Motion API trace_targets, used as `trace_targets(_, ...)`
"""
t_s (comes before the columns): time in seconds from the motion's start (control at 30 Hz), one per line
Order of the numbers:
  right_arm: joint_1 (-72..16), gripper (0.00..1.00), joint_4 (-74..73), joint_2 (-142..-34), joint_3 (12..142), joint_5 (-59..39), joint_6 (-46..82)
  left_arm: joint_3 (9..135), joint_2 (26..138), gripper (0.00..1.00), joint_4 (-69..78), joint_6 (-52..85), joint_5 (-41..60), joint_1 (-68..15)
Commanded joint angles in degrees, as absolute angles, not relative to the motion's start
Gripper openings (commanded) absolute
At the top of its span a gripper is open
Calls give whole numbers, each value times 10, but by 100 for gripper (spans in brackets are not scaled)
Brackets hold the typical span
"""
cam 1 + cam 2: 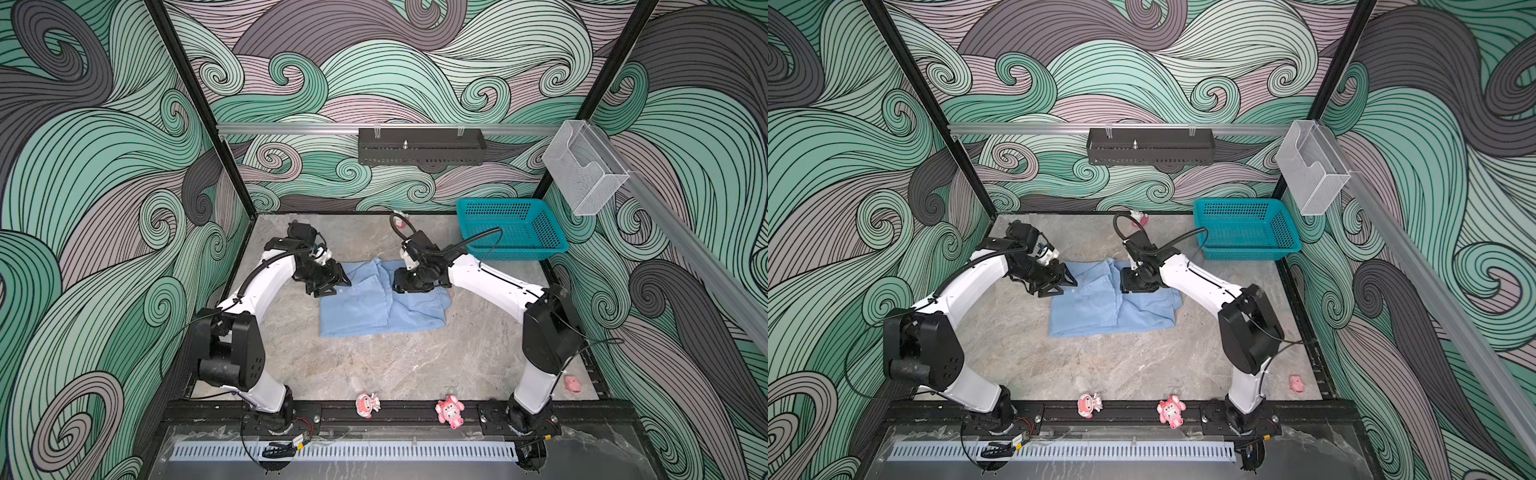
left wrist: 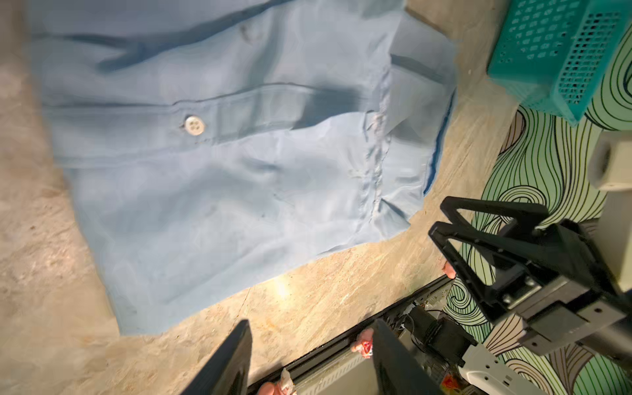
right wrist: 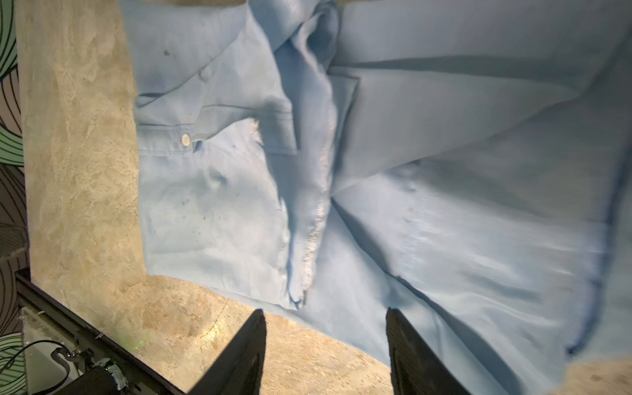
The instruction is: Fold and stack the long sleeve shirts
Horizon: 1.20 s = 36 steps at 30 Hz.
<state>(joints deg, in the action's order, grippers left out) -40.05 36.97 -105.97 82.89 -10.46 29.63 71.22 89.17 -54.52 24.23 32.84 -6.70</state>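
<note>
The placket's end (image 1: 321, 297) (image 2: 57, 141) is at the light blue shirt's side edge, close to the white button. Next, my left gripper closes on it there.
One light blue long sleeve shirt (image 1: 374, 309) (image 1: 1100, 311) lies partly folded on the stone table, seen in both top views. Its far edge is bunched into a ridge down the middle. My left gripper (image 1: 338, 286) (image 1: 1065, 289) hovers over the shirt's far left corner. It is open, and in the left wrist view (image 2: 311, 323) bare table, the front rail and pink toys show between its fingers. The right gripper (image 1: 397, 286) (image 1: 1125, 286) hangs over the far middle of the shirt (image 3: 444, 205), open and empty (image 3: 325, 311). A white button (image 2: 194, 125) sits on the placket.
A teal perforated basket (image 1: 511, 232) (image 2: 554, 51) stands at the back right, close behind the right arm. Small pink toys (image 1: 368, 405) (image 1: 450, 410) lie on the front rail, and another (image 1: 572, 383) lies by the right edge. Patterned walls close in three sides.
</note>
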Motion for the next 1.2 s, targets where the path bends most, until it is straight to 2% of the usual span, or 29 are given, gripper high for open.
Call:
trace_targets(0.0, -412, 58, 346, -1112, 839, -147, 343, 691, 864, 59, -547, 252, 350, -38)
trace_targets(0.17, -423, 59, 352, -1165, 872, -151, 354, 676, 833, 59, -565, 240, 361, -3)
trace_targets(0.23, -427, 55, 359, -1178, 881, -154, 354, 672, 825, 59, -572, 234, 365, 7)
trace_targets(0.27, -428, 51, 354, -1180, 880, -160, 357, 671, 822, 59, -574, 230, 368, 12)
trace_targets(0.4, -443, 7, 365, -1148, 878, -149, 360, 665, 819, 59, -584, 218, 369, 29)
trace_targets(0.47, -453, 0, 391, -1123, 882, -130, 366, 660, 818, 59, -587, 216, 369, 32)
trace_targets(0.6, -461, 0, 444, -1092, 888, -122, 381, 651, 829, 59, -580, 221, 371, 32)
trace_targets(0.83, -468, 0, 454, -1063, 844, -131, 409, 652, 854, 58, -570, 238, 367, 26)
trace_targets(1.17, -444, 3, 447, -1128, 821, -88, 378, 640, 887, 58, -557, 251, 342, 11)
